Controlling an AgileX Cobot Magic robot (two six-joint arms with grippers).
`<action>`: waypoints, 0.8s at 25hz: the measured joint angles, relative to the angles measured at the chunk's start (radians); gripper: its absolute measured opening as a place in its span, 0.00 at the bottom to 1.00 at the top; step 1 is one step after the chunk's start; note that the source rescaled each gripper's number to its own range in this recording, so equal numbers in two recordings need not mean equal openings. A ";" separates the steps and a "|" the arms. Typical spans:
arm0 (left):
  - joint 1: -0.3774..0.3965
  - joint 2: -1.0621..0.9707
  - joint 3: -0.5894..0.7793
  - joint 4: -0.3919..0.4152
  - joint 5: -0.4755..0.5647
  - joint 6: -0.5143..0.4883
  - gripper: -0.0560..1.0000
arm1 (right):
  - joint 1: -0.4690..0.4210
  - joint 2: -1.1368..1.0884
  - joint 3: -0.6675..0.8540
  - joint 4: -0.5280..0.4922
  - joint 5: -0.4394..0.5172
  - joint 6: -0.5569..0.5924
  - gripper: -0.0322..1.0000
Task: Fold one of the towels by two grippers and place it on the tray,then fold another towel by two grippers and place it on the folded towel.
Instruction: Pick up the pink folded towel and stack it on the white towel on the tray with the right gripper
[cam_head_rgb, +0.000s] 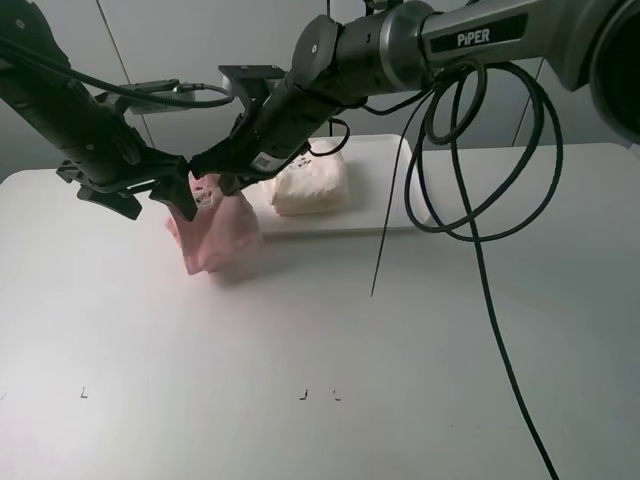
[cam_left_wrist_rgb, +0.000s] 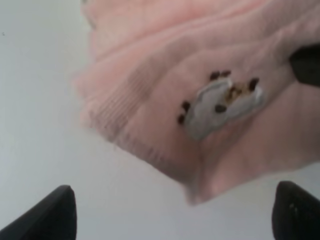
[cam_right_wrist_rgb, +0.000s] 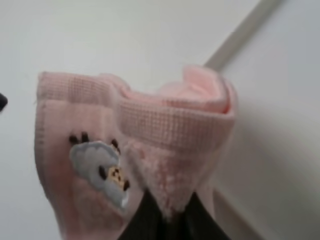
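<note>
The pale pink towel, now hanging bunched above the table, will come to rest on top of the folded cream towel (cam_head_rgb: 291, 174) on the tray, where my right gripper will let go of it.
The pale pink towel (cam_head_rgb: 215, 238) hangs bunched above the table, just left of the tray (cam_head_rgb: 400, 150). My right gripper (cam_head_rgb: 218, 172) reaches across the middle and is shut on the towel's top edge; in the right wrist view its black jaws (cam_right_wrist_rgb: 165, 217) pinch the folded pink towel (cam_right_wrist_rgb: 150, 130). My left gripper (cam_head_rgb: 182, 195) stands open right beside the towel's upper left. In the left wrist view its fingertips (cam_left_wrist_rgb: 50, 215) spread wide, with the pink towel (cam_left_wrist_rgb: 200, 100) and its embroidered patch ahead of them. The cream towel (cam_head_rgb: 310, 183) lies folded on the tray.
A black cable (cam_head_rgb: 470, 150) loops down from the right arm over the tray's right end and trails across the table toward the front. Small dark marks (cam_head_rgb: 303, 395) sit on the white table near the front edge.
</note>
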 joint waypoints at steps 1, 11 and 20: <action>0.000 0.000 0.000 0.000 0.000 0.002 1.00 | 0.000 0.000 -0.020 -0.024 0.000 0.013 0.06; 0.000 0.000 0.000 0.000 0.005 0.007 1.00 | -0.171 0.009 -0.107 0.051 0.067 0.111 0.06; 0.000 0.000 0.000 0.000 0.009 0.007 1.00 | -0.299 0.075 -0.107 0.123 0.085 0.124 0.06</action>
